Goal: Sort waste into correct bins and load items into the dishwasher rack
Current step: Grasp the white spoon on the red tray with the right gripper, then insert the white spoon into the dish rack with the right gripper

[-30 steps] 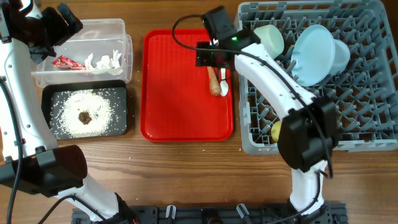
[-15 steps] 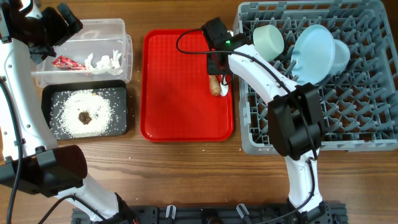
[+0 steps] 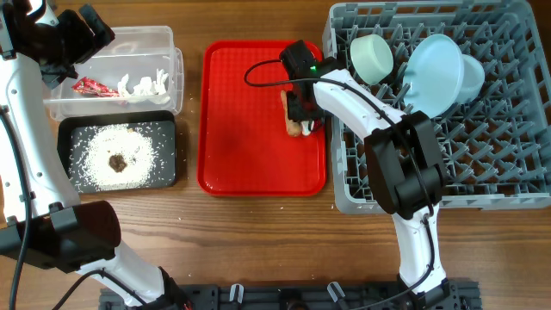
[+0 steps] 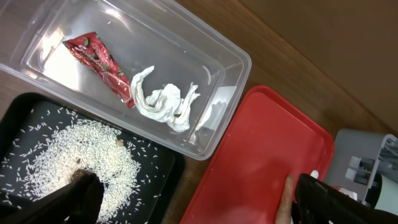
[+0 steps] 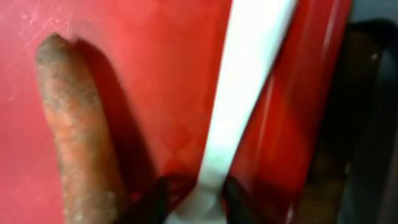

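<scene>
The right gripper pinches the white spoon at its thin neck and the spoon slants, so the robot should open that gripper and take its broad bowl [image 3: 306, 128] before moving the spoon to the rack.
My right gripper [image 3: 299, 105] is down on the red tray [image 3: 245, 129], its fingers closed round the handle of the white spoon [image 5: 249, 81], which lies on the tray. The brown carrot-like stick [image 5: 78, 143] lies just left of the spoon, also in the overhead view [image 3: 294, 120]. My left gripper [image 4: 199, 208] is open and empty, high over the clear tub [image 3: 176, 77]. The tub holds the red wrapper [image 3: 93, 86] and the white tissue [image 3: 145, 83]. The black tray [image 3: 62, 155] holds rice [image 3: 99, 151] and the brown lump [image 3: 118, 161].
The grey rack [image 3: 482, 164] on the right holds the mint bowl [image 3: 372, 56], the pale blue plate [image 3: 435, 73], the pale blue bowl [image 3: 472, 77] and the yellow cup [image 3: 381, 181]. The red tray's right edge lies against the rack.
My right gripper has come down and towards the front of the tray onto the spoon. The red tray has slid a little to the right. The left arm has not moved.
</scene>
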Robot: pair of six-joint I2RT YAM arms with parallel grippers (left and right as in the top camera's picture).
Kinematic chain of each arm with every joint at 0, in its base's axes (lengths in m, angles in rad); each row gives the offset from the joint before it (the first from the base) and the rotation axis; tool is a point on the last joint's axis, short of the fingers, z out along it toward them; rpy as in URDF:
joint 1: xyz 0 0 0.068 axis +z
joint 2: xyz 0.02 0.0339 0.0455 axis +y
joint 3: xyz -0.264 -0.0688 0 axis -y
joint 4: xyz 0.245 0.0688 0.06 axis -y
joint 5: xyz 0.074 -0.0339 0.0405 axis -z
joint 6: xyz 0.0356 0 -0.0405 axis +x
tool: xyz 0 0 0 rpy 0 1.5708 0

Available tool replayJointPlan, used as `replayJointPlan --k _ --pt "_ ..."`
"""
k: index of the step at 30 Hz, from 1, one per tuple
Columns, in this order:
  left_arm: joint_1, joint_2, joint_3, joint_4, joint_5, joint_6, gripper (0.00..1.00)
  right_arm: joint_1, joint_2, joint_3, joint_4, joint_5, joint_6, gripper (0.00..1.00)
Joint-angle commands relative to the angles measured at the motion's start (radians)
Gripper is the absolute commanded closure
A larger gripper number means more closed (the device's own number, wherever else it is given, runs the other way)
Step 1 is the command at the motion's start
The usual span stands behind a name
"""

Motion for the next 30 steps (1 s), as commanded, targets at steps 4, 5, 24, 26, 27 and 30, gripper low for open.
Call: replayJointPlan --k 4,5,24,26,27,30 --pt "0.003 -0.027 0.000 0.002 -0.006 -0.009 0.00 -0.004 0.051 -0.050 -0.022 -0.040 -0.078 0.89" --pt "0.003 -0.027 0.000 0.002 -0.006 -0.009 0.00 -0.005 0.049 -0.045 -0.034 -0.048 -0.082 0.89" --pt "0.003 -0.027 0.000 0.002 -0.006 -0.009 0.00 -0.005 0.045 -0.031 -0.249 -0.208 -0.080 0.67" --pt "0.003 -0.027 0.000 0.002 -0.006 -0.009 0.00 -0.005 0.045 -0.031 -0.244 -0.208 -0.080 0.76" --pt "0.003 -0.027 0.000 0.002 -0.006 -0.009 0.00 -0.005 0.045 -0.031 -0.243 -0.208 -0.080 0.78" --pt "0.003 -0.027 0.000 0.002 -0.006 -0.009 0.00 -0.005 0.045 -0.031 -0.235 -0.208 -0.080 0.88"
